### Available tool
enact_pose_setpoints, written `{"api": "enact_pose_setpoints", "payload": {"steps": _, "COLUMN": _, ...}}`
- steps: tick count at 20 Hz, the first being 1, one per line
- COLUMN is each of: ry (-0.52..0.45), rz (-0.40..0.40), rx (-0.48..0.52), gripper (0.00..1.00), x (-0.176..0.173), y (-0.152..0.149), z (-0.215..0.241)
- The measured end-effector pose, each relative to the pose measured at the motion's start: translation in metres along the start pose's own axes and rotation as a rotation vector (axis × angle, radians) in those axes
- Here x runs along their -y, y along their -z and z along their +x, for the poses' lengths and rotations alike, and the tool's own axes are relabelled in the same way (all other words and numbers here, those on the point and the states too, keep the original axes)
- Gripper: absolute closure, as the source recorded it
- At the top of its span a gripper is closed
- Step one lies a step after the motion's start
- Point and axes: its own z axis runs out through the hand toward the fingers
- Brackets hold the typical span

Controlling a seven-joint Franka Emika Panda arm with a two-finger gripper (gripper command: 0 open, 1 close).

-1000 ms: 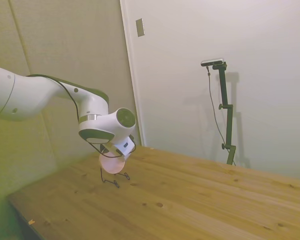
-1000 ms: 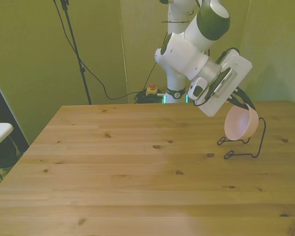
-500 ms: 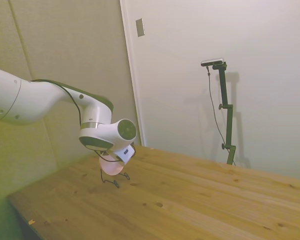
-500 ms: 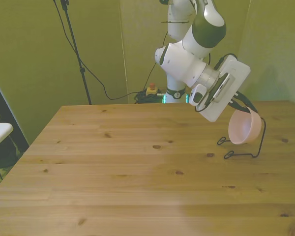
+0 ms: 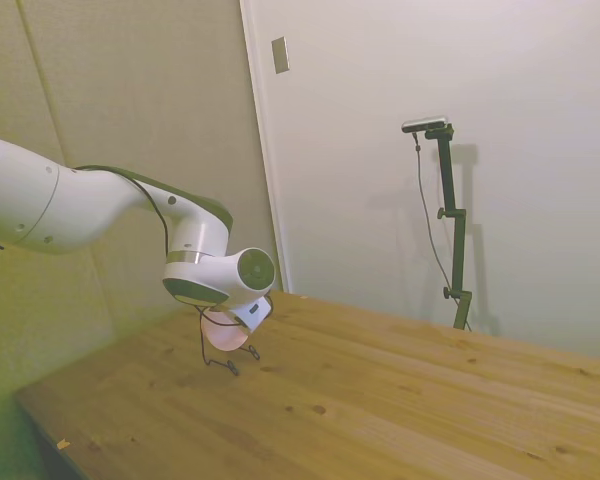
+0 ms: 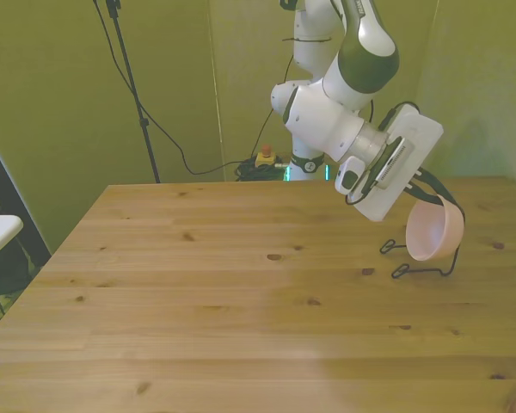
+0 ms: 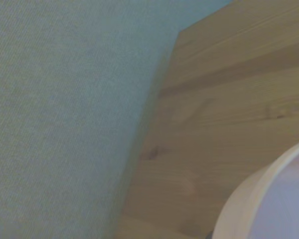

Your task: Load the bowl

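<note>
The robot's gripper needs to release the pale pink bowl between the loops of the thin black wire stand (image 5: 224, 338).
The pale pink bowl (image 6: 433, 233) hangs tilted on its side at the front view's right, its rim held in my gripper (image 6: 431, 194), which is shut on it. The bowl sits low inside the loop of a thin black wire stand (image 6: 423, 269) that rests on the wooden table (image 6: 241, 292). I cannot tell whether the bowl touches the wire. From the side, the bowl (image 5: 224, 336) shows just under the wrist, above the wire stand (image 5: 220, 362). Up close, the wrist view catches only a curved piece of the bowl (image 7: 261, 199).
The wire stand is near the table's edge (image 7: 159, 99), by the grey-green wall panel (image 7: 65, 109). A dark cable stand (image 6: 129, 77) rises behind the table at the front view's left.
My gripper has carried the bowl down and toward the front view's right, lower into the wire stand's loop. The wrist has dropped closer to the table.
</note>
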Motion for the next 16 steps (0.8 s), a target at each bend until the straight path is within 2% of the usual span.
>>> {"api": "enact_pose_setpoints", "payload": {"steps": 16, "ry": -0.014, "rz": -0.010, "rx": 0.009, "gripper": 1.00, "x": -0.0074, "y": -0.0081, "z": 0.0048}}
